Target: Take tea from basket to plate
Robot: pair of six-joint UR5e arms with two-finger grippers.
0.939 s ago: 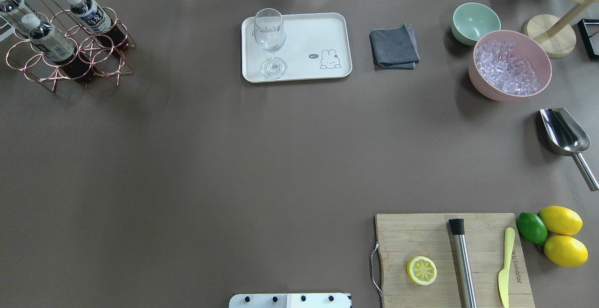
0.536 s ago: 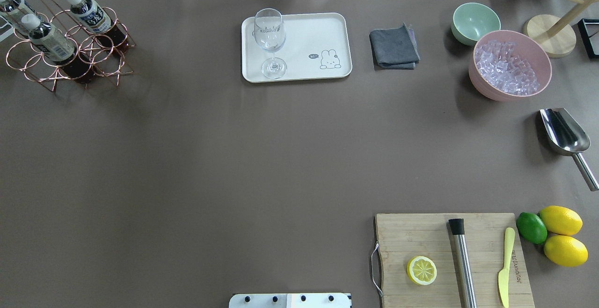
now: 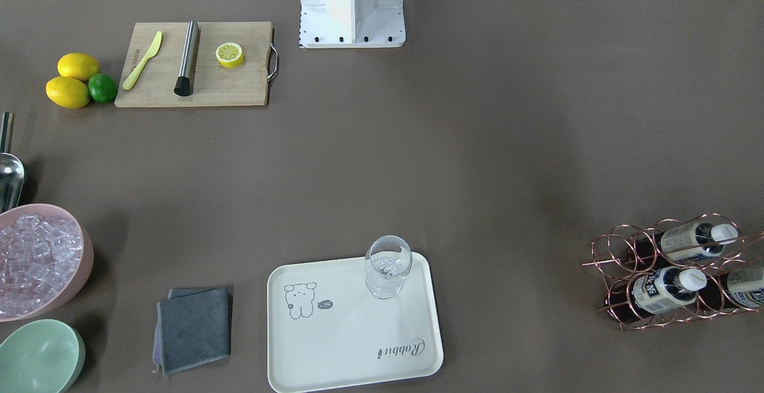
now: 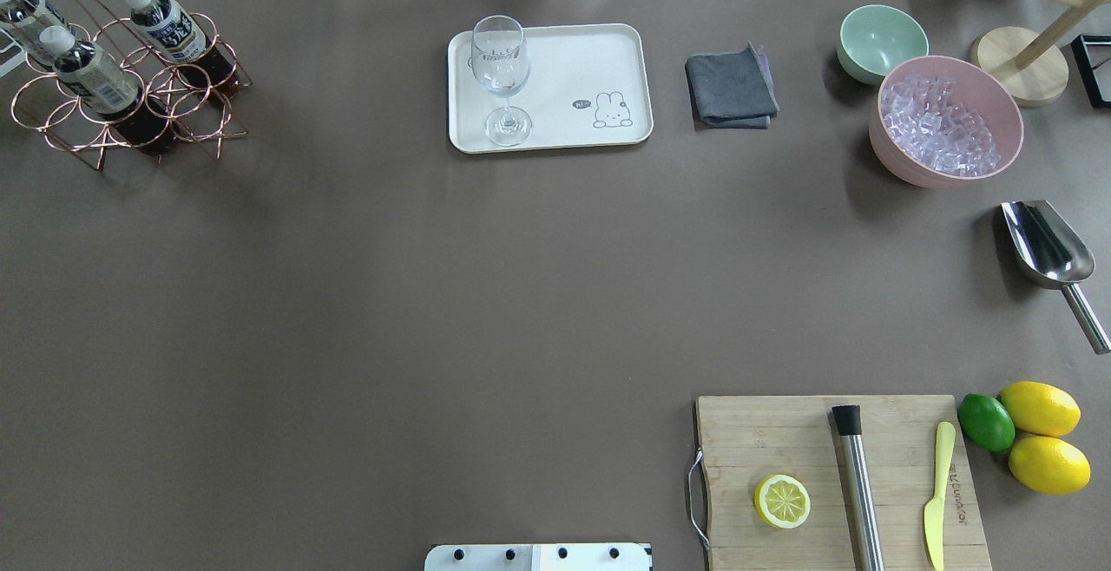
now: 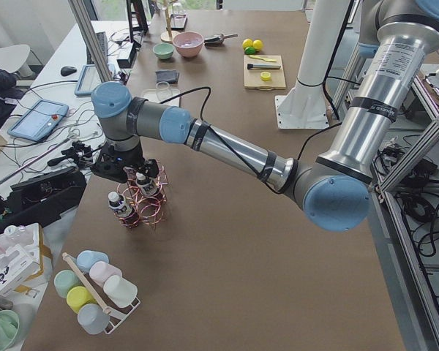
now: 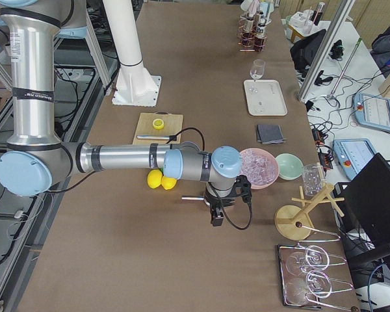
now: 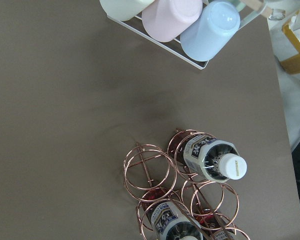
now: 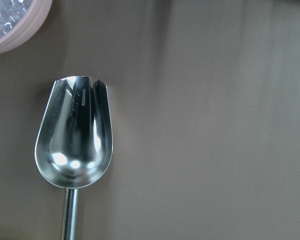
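The twisted wire rising above the tea bottles in the rose-gold wire basket is the basket's handle (image 3: 760, 235), and my left gripper will close on it next.
Three tea bottles stand in the rose-gold wire basket (image 4: 187, 107) at the table's far left: one (image 4: 167, 29), a second (image 4: 88, 72) and a third (image 4: 24, 14). The basket also shows in the front view (image 3: 615, 249), and the left wrist view looks down on it (image 7: 149, 172) and on a capped tea bottle (image 7: 215, 161). The cream plate (image 4: 577, 50) lies at the far middle and carries a wine glass (image 4: 502, 76). My left gripper (image 5: 124, 170) hovers just over the basket. My right gripper (image 6: 216, 218) hangs over the metal scoop (image 8: 75, 135). I cannot tell whether either is open or shut.
A grey cloth (image 4: 731, 89), a green bowl (image 4: 881, 40) and a pink bowl of ice (image 4: 946, 120) sit right of the plate. A cutting board (image 4: 781, 441) with lemon half, muddler and knife lies near right, beside whole citrus (image 4: 1041, 436). A cup rack (image 7: 170, 17) stands near the basket.
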